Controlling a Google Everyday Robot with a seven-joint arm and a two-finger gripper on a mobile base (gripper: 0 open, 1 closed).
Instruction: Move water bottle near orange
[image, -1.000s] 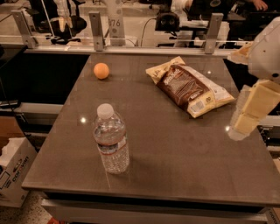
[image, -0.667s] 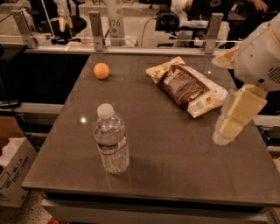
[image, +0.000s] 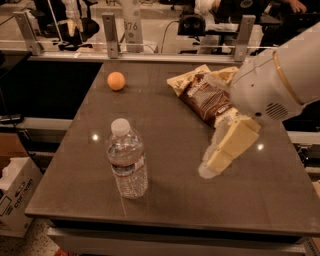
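Note:
The robot's gripper will next move to the water bottle's upper half (image: 127, 150), just below its white cap, and close there.
The water bottle (image: 128, 159) stands upright near the front left of the dark table (image: 165, 200); it is clear with a white cap and a thin label band. The orange (image: 116, 80) lies at the far left of the table, well apart from the bottle. My gripper (image: 216, 160) hangs from the white arm (image: 275, 82) over the table, to the right of the bottle and apart from it. It holds nothing that I can see.
A brown-and-yellow snack bag (image: 205, 95) lies at the far right of the table, partly behind the arm. A metal rail (image: 125, 50) runs along the back edge. A cardboard box (image: 12, 200) sits on the floor at left.
The arm and gripper have moved left and forward over the table, toward the bottle. The bottle, orange and bag have not moved.

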